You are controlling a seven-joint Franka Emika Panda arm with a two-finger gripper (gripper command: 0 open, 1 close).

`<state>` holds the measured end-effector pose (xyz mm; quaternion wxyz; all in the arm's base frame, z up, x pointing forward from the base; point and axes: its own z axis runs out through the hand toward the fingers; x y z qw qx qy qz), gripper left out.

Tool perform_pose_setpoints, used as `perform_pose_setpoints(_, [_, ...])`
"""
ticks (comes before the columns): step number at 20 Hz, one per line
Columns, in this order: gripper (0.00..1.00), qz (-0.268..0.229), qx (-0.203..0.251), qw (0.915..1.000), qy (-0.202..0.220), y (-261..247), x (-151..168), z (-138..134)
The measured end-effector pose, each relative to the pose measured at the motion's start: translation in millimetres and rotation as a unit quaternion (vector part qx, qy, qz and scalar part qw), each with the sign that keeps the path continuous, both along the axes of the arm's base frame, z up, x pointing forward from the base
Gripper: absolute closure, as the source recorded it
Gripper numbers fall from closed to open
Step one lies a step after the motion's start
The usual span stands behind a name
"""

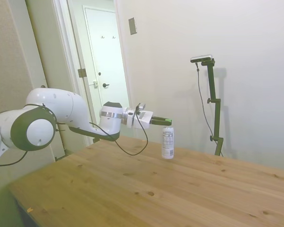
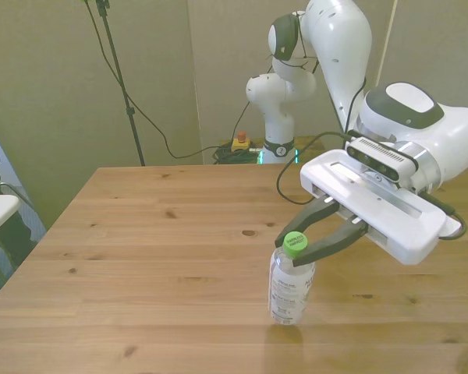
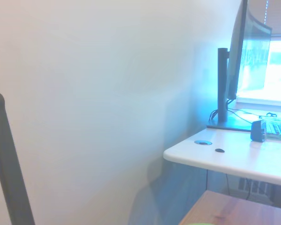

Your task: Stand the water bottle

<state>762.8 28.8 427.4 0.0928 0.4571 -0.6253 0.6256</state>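
I will release the water bottle upright on the wooden table (image 1: pixel 173 161) near the table's far edge by the wall.
The water bottle (image 2: pixel 289 285) is a small clear bottle with a white printed label and a green cap (image 2: pixel 295 244). It stands upright, its base down at the wooden table (image 2: pixel 140 257), towards the near edge in the front view. My gripper (image 2: pixel 297 248) reaches in level from the front view's right and is shut on the green cap. In the side view the bottle (image 1: pixel 168 143) stands straight under my gripper (image 1: pixel 167 123), towards the table's far side. The wrist view shows only a blurred green sliver (image 3: pixel 196 223) at its edge.
The robot's base (image 2: pixel 277 101) rises behind the table's far edge, with cables and a red button beside it. A white desk (image 3: pixel 234 157) with a monitor stands beyond the table in the wrist view. A door (image 1: pixel 106 71) and plain walls surround the table.
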Motion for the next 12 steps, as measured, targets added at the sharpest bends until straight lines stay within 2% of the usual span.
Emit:
perform_pose_setpoints(5, [1.00, -0.003, -0.002, 1.0000, -0.009, -1, 17, -12])
perform_pose_setpoints(12, [1.00, -0.005, -0.006, 0.9999, -0.009, 0, 24, -23])
